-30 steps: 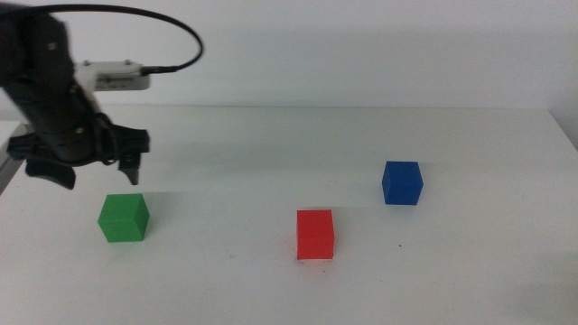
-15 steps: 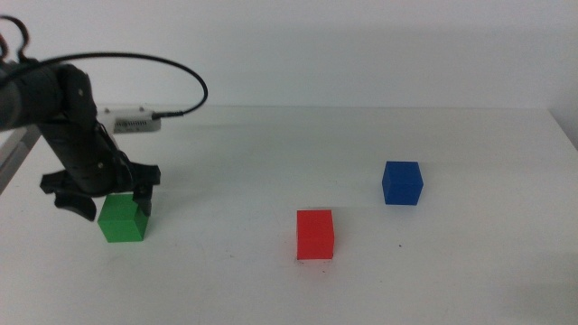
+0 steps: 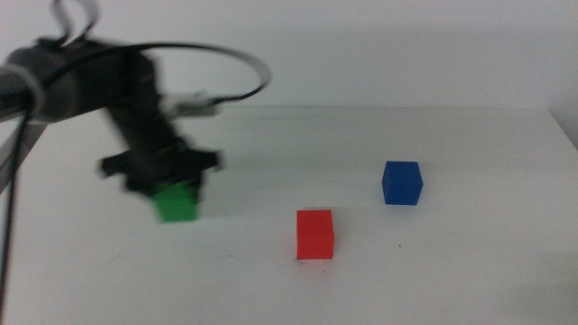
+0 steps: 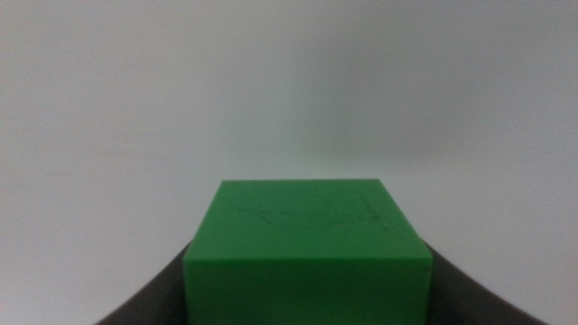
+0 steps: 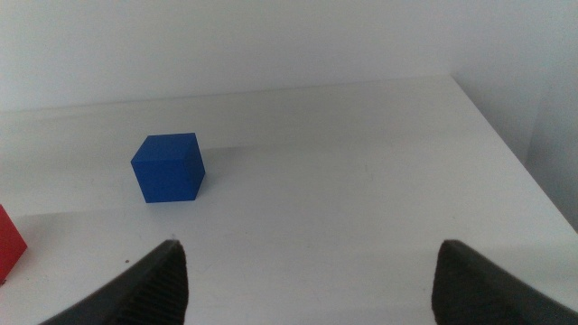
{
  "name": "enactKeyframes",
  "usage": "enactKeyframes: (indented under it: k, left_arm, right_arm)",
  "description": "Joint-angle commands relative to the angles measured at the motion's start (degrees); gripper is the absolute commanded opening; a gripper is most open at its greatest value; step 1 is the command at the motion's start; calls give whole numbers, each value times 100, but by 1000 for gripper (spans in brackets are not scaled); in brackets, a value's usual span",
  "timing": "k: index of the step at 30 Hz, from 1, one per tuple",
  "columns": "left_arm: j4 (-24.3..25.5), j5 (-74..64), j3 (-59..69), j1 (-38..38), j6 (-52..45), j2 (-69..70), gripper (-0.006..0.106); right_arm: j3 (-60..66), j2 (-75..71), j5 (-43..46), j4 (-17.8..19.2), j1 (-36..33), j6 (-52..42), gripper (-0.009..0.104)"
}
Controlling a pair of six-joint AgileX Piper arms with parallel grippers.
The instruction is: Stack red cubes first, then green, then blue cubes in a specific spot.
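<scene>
My left gripper releases the green cube next atop the red cube [image 3: 317, 220].
My left gripper [image 3: 172, 185] is shut on the green cube [image 3: 176, 203], which hangs just above the white table to the left of centre, blurred by motion. In the left wrist view the green cube [image 4: 307, 248] fills the gap between the two dark jaws. The red cube [image 3: 315, 234] rests on the table at the middle front, well right of the green one. The blue cube [image 3: 402, 182] sits further right and back. The right wrist view shows the blue cube [image 5: 169, 168] and a corner of the red cube [image 5: 7, 246] ahead of my open right gripper [image 5: 307, 271], which is outside the middle view.
The left arm's black cable [image 3: 239, 68] loops above the table behind the gripper. The table's right edge [image 5: 506, 135] runs close beside the right gripper. A metal frame [image 3: 13, 171] stands at the far left.
The left gripper came down around the green cube, shut on it, and has carried it to the right and slightly up. The red and blue cubes have not moved.
</scene>
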State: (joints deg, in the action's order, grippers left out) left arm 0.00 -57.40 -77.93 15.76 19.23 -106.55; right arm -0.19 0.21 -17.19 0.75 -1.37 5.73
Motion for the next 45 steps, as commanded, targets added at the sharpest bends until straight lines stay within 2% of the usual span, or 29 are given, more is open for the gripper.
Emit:
enactKeyframes:
  k: [1,6,10,18,42,44,45]
  left_arm:
    - [249,-420,-546,843,910,182,-1]
    - [404,-991,-1814,2115,1781,-310,2]
    - [420,-1119,-2380,2530,1967,-802,9]
    - [255,-1089,-2508,2598,2022,-1232,20]
    - [150,-918,-2508,2598,2127,-1527,20]
    - [150,-920,-2508,2598,2059,-1531,70]
    - [150,-894,-2508,2598,1896,-1531,77]
  right_arm:
    - [19,-21,42,32,27,-14,87]
    - [19,-21,42,32,27,-14,87]
    - [19,-21,42,32,27,-14,87]
    - [19,-21,42,32,27,-14,87]
    - [19,-21,42,32,27,-14,87]
    - [19,-21,42,32,27,-14,87]
    - [19,-21,42,32,27,-14,87]
